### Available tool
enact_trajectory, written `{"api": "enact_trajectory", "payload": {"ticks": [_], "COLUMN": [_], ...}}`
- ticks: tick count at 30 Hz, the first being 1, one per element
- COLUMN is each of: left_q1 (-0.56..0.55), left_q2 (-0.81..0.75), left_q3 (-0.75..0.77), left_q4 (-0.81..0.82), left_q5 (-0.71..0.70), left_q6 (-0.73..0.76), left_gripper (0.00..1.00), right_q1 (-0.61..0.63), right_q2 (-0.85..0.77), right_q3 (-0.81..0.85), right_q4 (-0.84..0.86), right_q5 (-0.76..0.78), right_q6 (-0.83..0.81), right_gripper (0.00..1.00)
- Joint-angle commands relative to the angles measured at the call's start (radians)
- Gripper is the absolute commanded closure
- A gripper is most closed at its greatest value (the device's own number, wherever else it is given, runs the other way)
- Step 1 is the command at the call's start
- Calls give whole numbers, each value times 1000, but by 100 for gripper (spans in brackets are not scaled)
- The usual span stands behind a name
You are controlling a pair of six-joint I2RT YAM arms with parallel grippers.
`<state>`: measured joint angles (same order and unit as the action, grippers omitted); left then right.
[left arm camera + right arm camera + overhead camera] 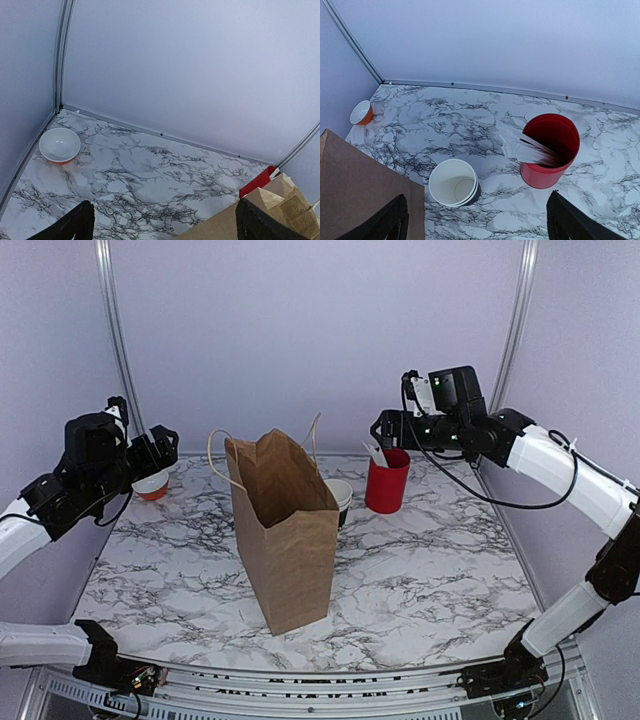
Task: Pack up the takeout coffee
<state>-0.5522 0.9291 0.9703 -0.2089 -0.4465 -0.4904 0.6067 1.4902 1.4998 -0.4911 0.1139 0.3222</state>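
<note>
I need to close my right gripper on one of the wrapped utensils at the red cup's opening [387, 457] [549, 156], because the utensils stick out there.
The takeout coffee cups are in view in the top external and right wrist views. An open brown paper bag [285, 530] stands upright at the middle of the marble table; the wrist views catch its edges [281, 194] [355, 190]. My left gripper [163, 440] hangs open in the air at the back left, nothing between its fingers [167, 226]. My right gripper [384, 426] is open too, raised at the back right above the red cup, its jaws empty [477, 221].
A red cup [387, 480] [550, 150] [257, 182] of wrapped utensils stands right of the bag. The stack of lidless black takeout coffee cups with white rims [340, 498] [454, 182] sits behind the bag. An orange bowl [152, 485] [59, 145] [361, 112] is in the back left corner.
</note>
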Motion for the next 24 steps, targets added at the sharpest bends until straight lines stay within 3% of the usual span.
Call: {"api": "enact_trajectory", "payload": {"ticks": [1,9,24], "left_q1": [107,169,170], "left_q2": [96,179,102], "left_q3": [27,18,-68], "left_q4": [-42,-6,56], "left_q5": [186,271,277], "left_q6": [-4,93,186], "left_gripper": [1,1,1], "right_q1": [-26,-97,-140], "right_q2": [-29,20,255], "right_q3": [-13,-29,124], "right_q4": [63,72,65], "right_q5": [9,-100,-116], "right_q6": [5,8,-22], "right_gripper": [8,26,49]}}
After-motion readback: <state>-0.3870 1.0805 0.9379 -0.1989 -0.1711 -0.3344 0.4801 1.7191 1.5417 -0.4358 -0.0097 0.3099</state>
